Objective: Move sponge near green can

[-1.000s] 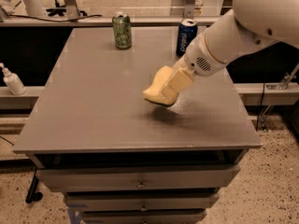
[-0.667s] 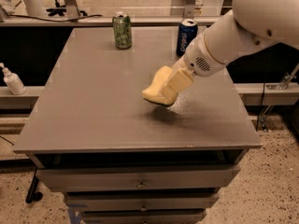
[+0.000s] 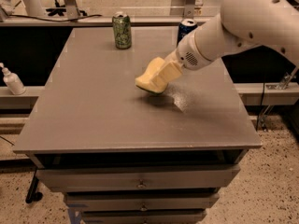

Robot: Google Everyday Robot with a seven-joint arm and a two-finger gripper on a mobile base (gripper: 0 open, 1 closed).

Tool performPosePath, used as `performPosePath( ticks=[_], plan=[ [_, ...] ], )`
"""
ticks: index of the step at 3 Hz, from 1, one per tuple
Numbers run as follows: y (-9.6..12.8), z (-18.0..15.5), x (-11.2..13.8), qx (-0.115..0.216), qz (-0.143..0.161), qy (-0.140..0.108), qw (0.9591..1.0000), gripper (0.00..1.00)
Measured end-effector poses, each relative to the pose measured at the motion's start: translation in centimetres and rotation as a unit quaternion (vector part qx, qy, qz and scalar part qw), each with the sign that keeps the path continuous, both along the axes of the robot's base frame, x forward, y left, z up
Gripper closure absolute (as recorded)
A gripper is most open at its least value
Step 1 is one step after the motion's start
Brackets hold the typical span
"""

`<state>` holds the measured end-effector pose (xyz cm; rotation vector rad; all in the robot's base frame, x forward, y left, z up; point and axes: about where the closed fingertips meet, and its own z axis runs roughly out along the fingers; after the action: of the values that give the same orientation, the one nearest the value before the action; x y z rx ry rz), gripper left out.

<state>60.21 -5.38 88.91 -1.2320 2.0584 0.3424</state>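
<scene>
Next, my gripper lets go of the pale yellow sponge on the grey table [image 3: 130,50], just in front of the green can.
The pale yellow sponge [image 3: 145,81] is held a little above the middle of the grey table [image 3: 93,115], with its shadow just beneath it. My gripper [image 3: 160,76] comes in from the right on the white arm and is shut on the sponge's right end. The green can [image 3: 122,30] stands upright at the table's far edge, left of centre, well apart from the sponge and behind it to the left.
A dark blue can [image 3: 186,28] stands at the far edge right of the green can, partly hidden by my arm [image 3: 233,27]. A white bottle [image 3: 12,80] sits on a shelf left of the table. Drawers [image 3: 140,183] are under the tabletop.
My gripper has carried the sponge a little to the left and farther back, toward the green can. Both cans stayed where they were.
</scene>
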Motion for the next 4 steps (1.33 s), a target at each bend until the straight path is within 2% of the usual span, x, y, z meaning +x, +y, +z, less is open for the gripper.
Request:
performPosePath(
  ticks=[2,4],
  plan=[
    [1.3,-1.3,7.9,0.039,-0.018,-0.023,0.9988,1.00],
    [2.9,-1.5,13.7,0.070,-0.034,-0.041,0.9961,1.00]
  ],
)
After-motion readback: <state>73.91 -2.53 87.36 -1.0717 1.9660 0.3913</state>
